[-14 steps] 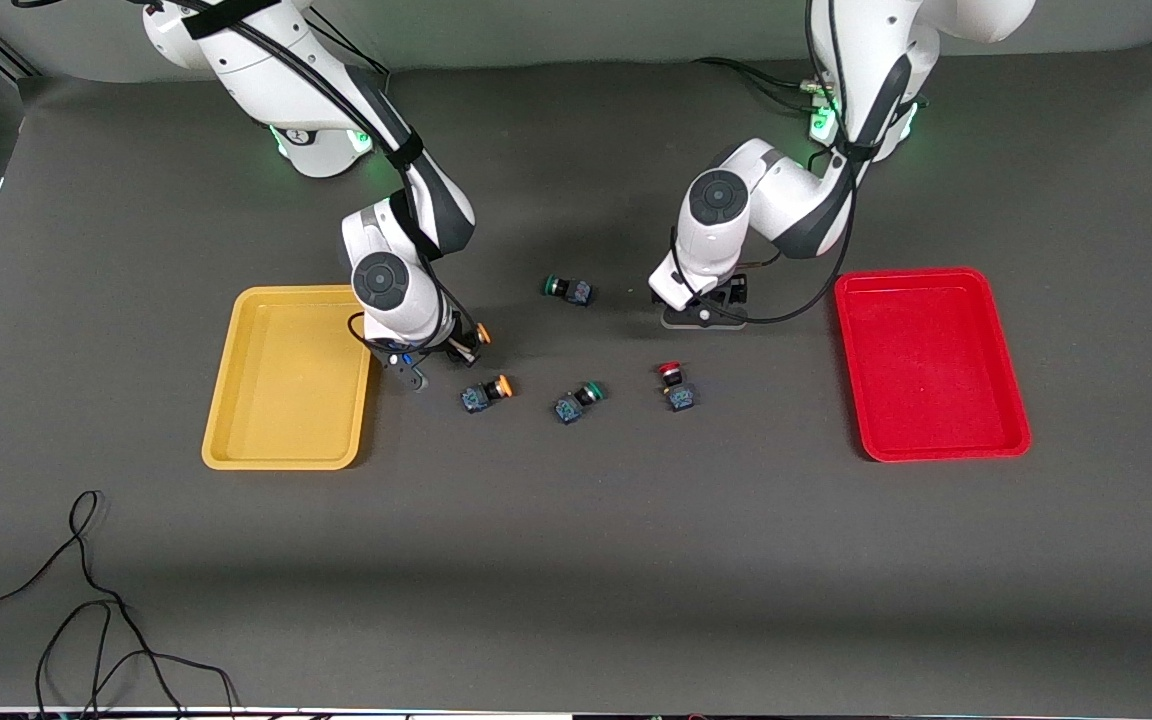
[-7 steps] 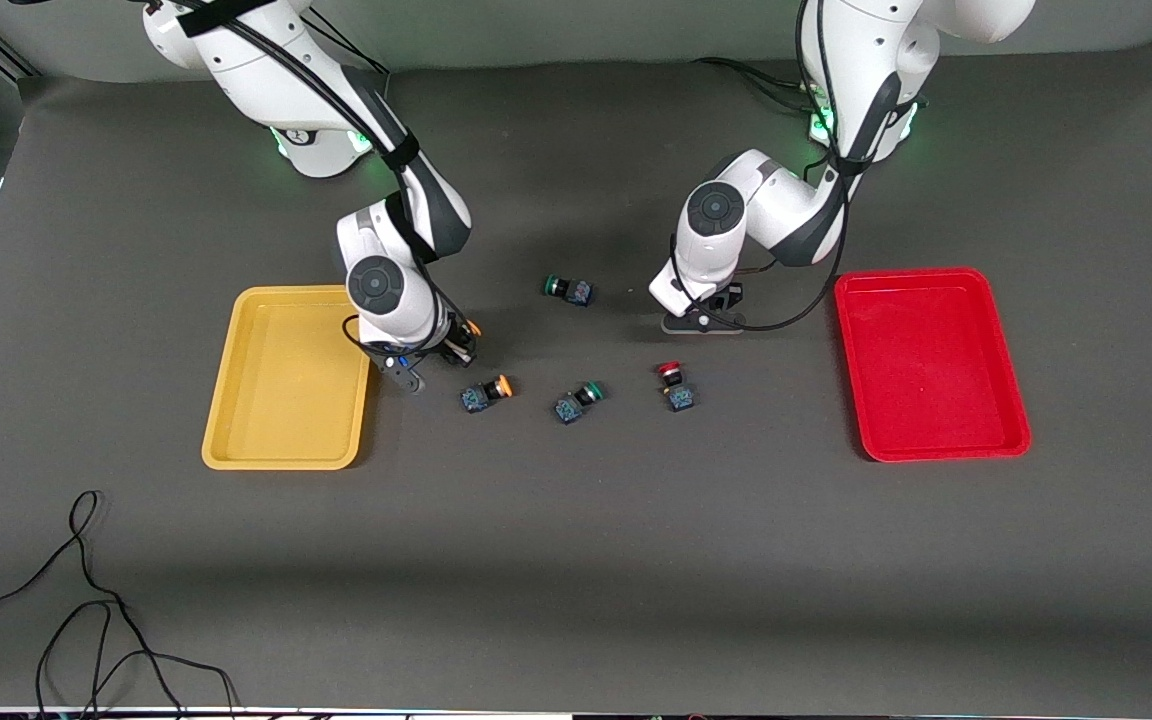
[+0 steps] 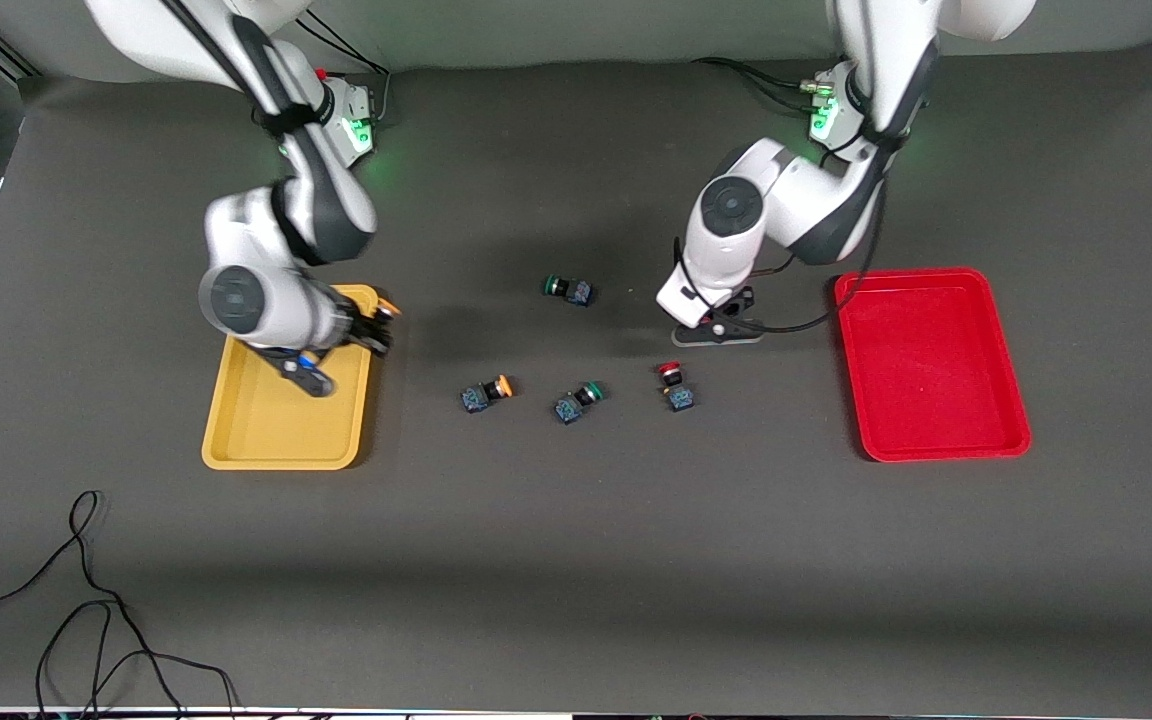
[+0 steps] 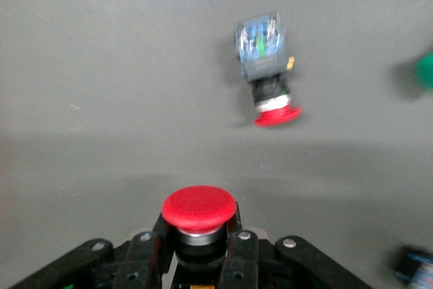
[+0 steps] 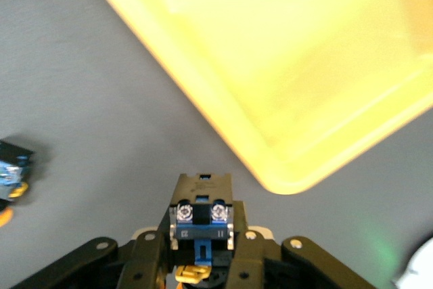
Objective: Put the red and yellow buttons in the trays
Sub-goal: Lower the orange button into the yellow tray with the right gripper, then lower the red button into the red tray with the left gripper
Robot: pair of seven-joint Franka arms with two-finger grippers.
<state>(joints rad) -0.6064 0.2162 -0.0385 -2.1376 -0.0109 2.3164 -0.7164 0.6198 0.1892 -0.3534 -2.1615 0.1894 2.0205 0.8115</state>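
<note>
Next, my left gripper lets go of the red-capped button near the middle of the red tray, a little toward the loose buttons (image 3: 916,366).
My right gripper (image 3: 379,322) is shut on an orange-yellow-capped button (image 3: 388,308), over the corner of the yellow tray (image 3: 266,420) nearest the table's middle. The right wrist view shows its blue base (image 5: 201,225) between the fingers, beside the tray's rim (image 5: 284,184). My left gripper (image 3: 714,326) is shut on a red-capped button (image 4: 199,209), low over the table between the loose buttons and the red tray (image 3: 926,400). A second yellow button (image 3: 486,392) and a second red button (image 3: 674,385) lie on the table; that red button also shows in the left wrist view (image 4: 267,72).
Two green-capped buttons lie on the mat, one (image 3: 578,400) between the loose yellow and red buttons, one (image 3: 568,289) farther from the camera. A black cable (image 3: 86,600) lies near the table's front edge at the right arm's end.
My right arm has swung from beside the loose yellow button to the yellow tray's corner, carrying its yellow button. My left gripper has shifted slightly toward the red tray.
</note>
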